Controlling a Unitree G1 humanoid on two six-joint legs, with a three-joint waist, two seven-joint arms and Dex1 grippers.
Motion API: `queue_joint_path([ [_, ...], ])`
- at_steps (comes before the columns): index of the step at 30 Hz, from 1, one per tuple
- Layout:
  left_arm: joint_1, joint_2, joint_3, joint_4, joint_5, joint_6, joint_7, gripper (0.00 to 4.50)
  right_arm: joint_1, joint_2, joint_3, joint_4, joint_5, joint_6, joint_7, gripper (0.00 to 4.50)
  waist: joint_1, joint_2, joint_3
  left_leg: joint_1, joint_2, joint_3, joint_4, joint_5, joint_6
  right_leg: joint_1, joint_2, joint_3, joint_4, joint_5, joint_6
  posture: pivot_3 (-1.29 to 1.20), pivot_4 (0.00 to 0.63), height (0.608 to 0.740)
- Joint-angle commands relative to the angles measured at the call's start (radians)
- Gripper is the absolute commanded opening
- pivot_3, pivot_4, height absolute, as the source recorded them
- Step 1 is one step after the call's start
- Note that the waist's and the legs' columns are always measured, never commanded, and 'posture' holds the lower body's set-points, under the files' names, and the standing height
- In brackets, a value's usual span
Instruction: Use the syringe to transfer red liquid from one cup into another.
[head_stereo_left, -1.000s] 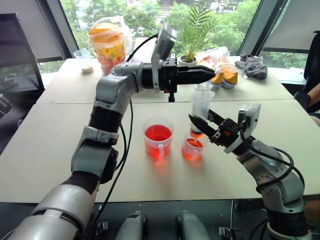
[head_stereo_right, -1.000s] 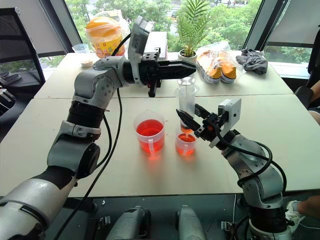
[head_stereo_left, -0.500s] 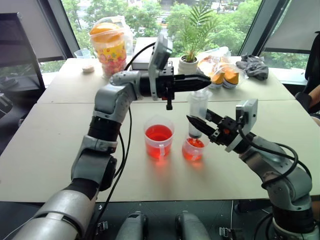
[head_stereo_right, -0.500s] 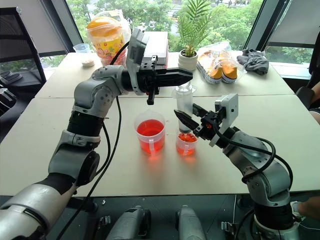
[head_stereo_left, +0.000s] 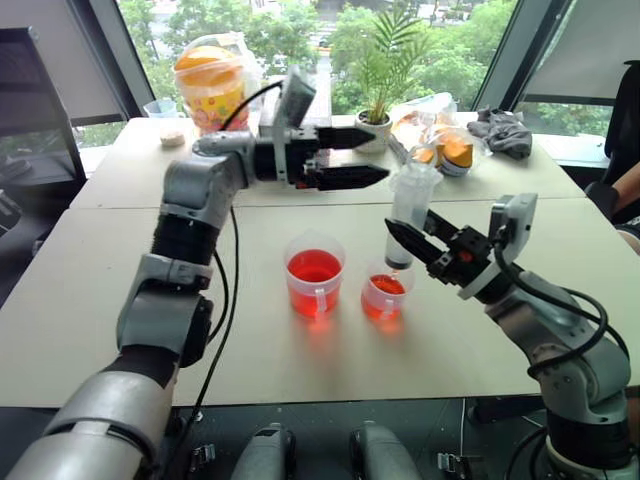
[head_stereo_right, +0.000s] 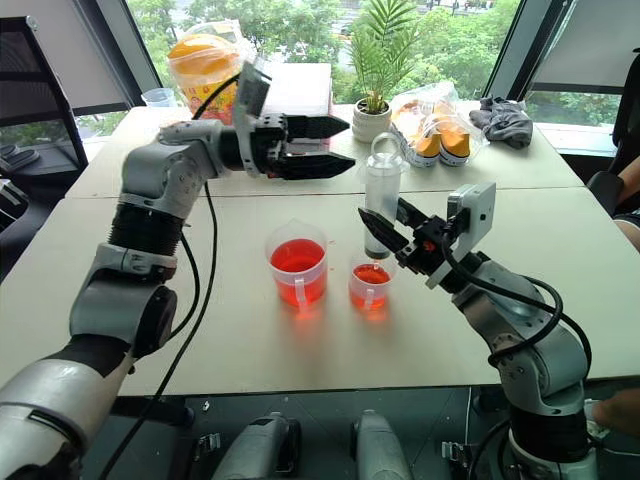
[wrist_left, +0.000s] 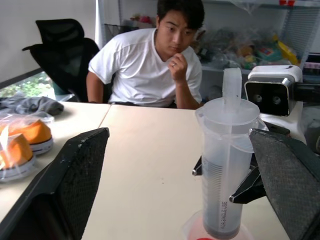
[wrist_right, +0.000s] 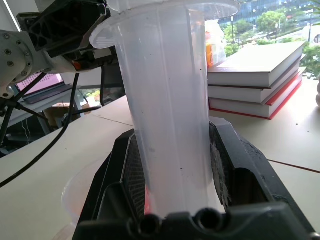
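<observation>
The robot's right gripper will put the clear syringe down on the table (head_stereo_left: 471, 279) next to the smaller cup, opposite the larger cup.
The clear syringe (head_stereo_left: 410, 212) stands upright with my right gripper (head_stereo_left: 412, 238) shut on its barrel (wrist_right: 170, 110). Its tip hangs just above the smaller cup (head_stereo_left: 384, 297), which holds a little red liquid. The larger handled cup (head_stereo_left: 314, 276) stands to the left of it, about half full of red liquid (head_stereo_left: 314, 267). My left gripper (head_stereo_left: 382, 153) is open, held level above the table and left of the syringe's plunger top, not touching it. In the left wrist view the syringe (wrist_left: 225, 165) stands ahead, between the two spread fingers (wrist_left: 75, 175).
On the far table are a snack tub (head_stereo_left: 210, 85), a potted plant (head_stereo_left: 378, 110), bagged orange items (head_stereo_left: 450, 145), a grey cloth (head_stereo_left: 505, 130) and stacked books (wrist_right: 255, 75). A person in a white shirt (wrist_left: 150, 65) sits at the table's right side. A black cable (head_stereo_left: 232, 270) hangs from my left arm.
My left gripper has opened and pulled back to the left, away from the syringe's top. The right gripper still holds the syringe over the smaller cup.
</observation>
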Motion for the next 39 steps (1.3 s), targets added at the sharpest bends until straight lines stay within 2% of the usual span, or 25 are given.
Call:
queue_joint_path([
  [1,-0.003,0.05,0.037,-0.051,-0.02,-0.002,-0.029,4.42,-0.006,-0.004,-0.022,-0.025,0.021,-0.016,0.008,1.43,0.003,0.0,0.0,0.0,0.0,0.0,0.0,0.0,0.0,0.0,0.0,0.0,0.0,0.0,0.0,0.0,0.15,0.74],
  [5,0.091,0.108,0.048,-0.158,-0.036,0.027,-0.037,4.42,-0.058,-0.024,-0.062,-0.013,0.07,0.037,-0.031,1.43,0.003,0.0,0.0,0.0,0.0,0.0,0.0,0.0,0.0,0.0,-0.001,0.0,0.0,0.0,0.0,0.0,0.15,0.74],
  [8,0.16,0.13,0.056,-0.241,-0.057,0.069,-0.018,4.42,-0.156,-0.047,-0.137,0.013,0.184,0.154,-0.148,1.43,0.004,0.0,0.0,0.0,0.0,0.0,0.001,0.0,0.0,0.0,-0.002,0.001,0.0,0.0,0.0,0.0,0.15,0.74],
  [12,0.243,0.15,0.07,-0.332,-0.08,0.101,0.012,4.42,-0.439,-0.16,-0.265,0.235,0.438,0.443,-0.412,1.43,0.002,0.001,0.0,0.0,0.0,-0.001,0.001,0.0,0.0,0.0,-0.003,0.001,0.001,0.0,0.0,0.0,0.15,0.74],
  [14,0.262,0.154,0.071,-0.358,-0.09,0.106,0.022,4.42,-0.511,-0.204,-0.278,0.315,0.507,0.547,-0.495,1.43,0.006,0.0,0.0,0.0,0.0,0.0,0.0,0.0,0.0,0.0,-0.004,0.001,0.0,0.0,-0.001,0.0,0.15,0.74],
  [18,0.333,0.167,0.054,-0.434,-0.09,0.104,0.045,4.42,-0.648,-0.403,-0.101,0.551,0.377,0.853,-0.451,1.43,0.004,0.0,0.0,-0.002,0.001,-0.002,-0.003,0.0,0.0,-0.001,-0.004,0.0,-0.004,-0.001,-0.002,0.0,0.15,0.74],
  [20,0.352,0.166,0.052,-0.456,-0.093,0.108,0.062,4.42,-0.653,-0.449,-0.012,0.609,0.324,0.895,-0.386,1.43,0.004,0.0,0.0,-0.003,0.001,-0.001,-0.004,0.0,0.0,-0.001,-0.005,0.0,-0.007,-0.001,-0.002,0.0,0.15,0.74],
  [28,0.426,0.172,0.056,-0.544,-0.124,0.137,0.113,4.42,-0.631,-0.461,0.248,0.859,0.086,0.876,-0.141,1.43,0.002,0.0,0.0,-0.004,0.0,0.001,-0.004,-0.001,0.002,-0.001,-0.005,0.0,-0.008,0.0,-0.002,0.0,0.15,0.74],
  [31,0.447,0.184,0.055,-0.568,-0.131,0.145,0.124,4.42,-0.623,-0.433,0.292,0.944,0.004,0.828,-0.08,1.43,0.002,0.0,0.0,-0.004,0.0,0.001,-0.003,-0.001,0.002,-0.001,-0.004,0.0,-0.008,0.0,-0.001,0.0,0.15,0.74],
  [37,0.484,0.222,0.052,-0.611,-0.144,0.168,0.122,4.5,-0.618,-0.427,0.278,0.967,-0.064,0.814,0.02,4.19,0.002,0.0,0.0,-0.003,0.0,0.001,-0.003,-0.001,0.002,-0.001,-0.003,0.0,-0.007,0.0,-0.001,0.0,0.15,0.74],
  [38,0.487,0.227,0.053,-0.616,-0.147,0.171,0.122,4.5,-0.617,-0.438,0.262,0.944,-0.061,0.827,0.031,4.43,0.002,0.0,0.0,-0.003,0.0,0.001,-0.002,-0.001,0.002,0.0,-0.004,0.0,-0.007,0.0,-0.001,0.0,0.15,0.74],
  [39,0.49,0.231,0.053,-0.621,-0.15,0.173,0.122,4.5,-0.612,-0.455,0.25,0.91,-0.06,0.832,0.043,4.43,0.005,0.001,0.0,-0.003,0.0,0.001,-0.002,-0.001,0.002,0.0,-0.004,0.0,-0.007,0.0,-0.001,0.0,0.15,0.74],
])
